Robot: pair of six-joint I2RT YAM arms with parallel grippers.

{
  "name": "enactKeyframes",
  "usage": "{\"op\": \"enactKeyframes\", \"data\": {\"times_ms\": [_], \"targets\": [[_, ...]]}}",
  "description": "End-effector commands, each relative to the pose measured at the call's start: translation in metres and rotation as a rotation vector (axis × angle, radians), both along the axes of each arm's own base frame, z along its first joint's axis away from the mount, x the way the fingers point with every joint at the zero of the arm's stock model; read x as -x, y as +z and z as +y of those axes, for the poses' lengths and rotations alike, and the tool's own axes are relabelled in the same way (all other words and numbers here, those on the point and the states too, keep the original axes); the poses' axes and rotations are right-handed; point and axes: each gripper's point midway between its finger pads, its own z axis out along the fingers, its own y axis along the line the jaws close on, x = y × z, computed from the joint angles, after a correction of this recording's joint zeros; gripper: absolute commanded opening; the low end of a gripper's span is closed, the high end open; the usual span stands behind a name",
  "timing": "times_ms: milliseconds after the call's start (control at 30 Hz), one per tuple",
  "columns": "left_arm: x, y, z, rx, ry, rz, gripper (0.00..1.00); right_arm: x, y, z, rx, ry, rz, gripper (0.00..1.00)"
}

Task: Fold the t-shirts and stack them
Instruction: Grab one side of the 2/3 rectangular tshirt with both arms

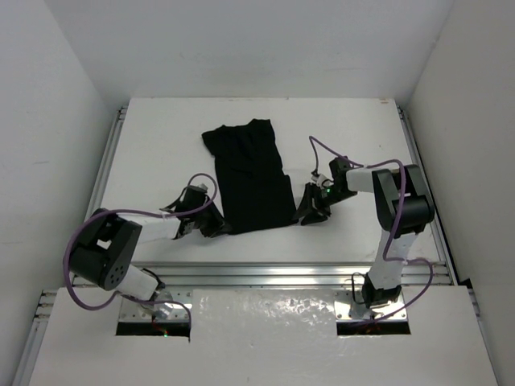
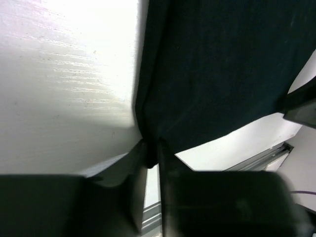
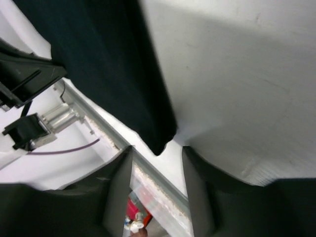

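Observation:
The black t-shirt's loose corner is past the open fingers of my right gripper, which should move in and pinch that corner (image 3: 160,142) before both grippers fold.
The black t-shirt (image 1: 249,173) lies flat as a long folded strip in the middle of the white table (image 1: 161,145). My left gripper (image 1: 216,225) sits low at its near left corner; in the left wrist view the gripper (image 2: 153,148) has its jaws pinched on that corner of the t-shirt (image 2: 217,74). My right gripper (image 1: 310,211) is at the near right corner. In the right wrist view it (image 3: 157,150) is open, and the corner tip of the t-shirt (image 3: 108,64) lies just ahead of the gap, untouched.
An aluminium rail (image 1: 282,273) runs along the table's near edge, close behind both grippers, and also shows in the right wrist view (image 3: 158,182). White walls (image 1: 48,121) enclose the table on three sides. Purple cables (image 1: 322,149) loop from both arms.

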Motion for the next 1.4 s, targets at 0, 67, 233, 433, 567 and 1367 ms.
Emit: {"op": "enactKeyframes", "data": {"times_ms": [0, 67, 233, 433, 567, 1367], "targets": [[0.011, -0.021, 0.013, -0.074, 0.02, 0.041, 0.08, -0.007, -0.016, -0.005, 0.068, 0.0, -0.027, 0.41], [0.012, -0.019, 0.011, -0.069, 0.019, 0.031, 0.05, -0.006, -0.015, -0.002, 0.059, -0.011, -0.021, 0.33], [0.014, -0.012, 0.009, -0.053, 0.016, 0.012, 0.0, 0.001, -0.015, 0.006, 0.059, -0.038, 0.033, 0.2], [0.031, -0.015, 0.012, -0.05, 0.027, 0.048, 0.0, 0.006, -0.018, 0.014, 0.041, -0.046, 0.015, 0.33], [0.045, -0.02, 0.016, -0.046, 0.023, 0.066, 0.0, 0.009, -0.029, 0.013, 0.063, -0.032, 0.027, 0.21], [0.062, 0.112, -0.001, 0.195, 0.046, -0.041, 0.0, 0.082, 0.078, 0.001, 0.067, -0.326, -0.001, 0.0]]}}
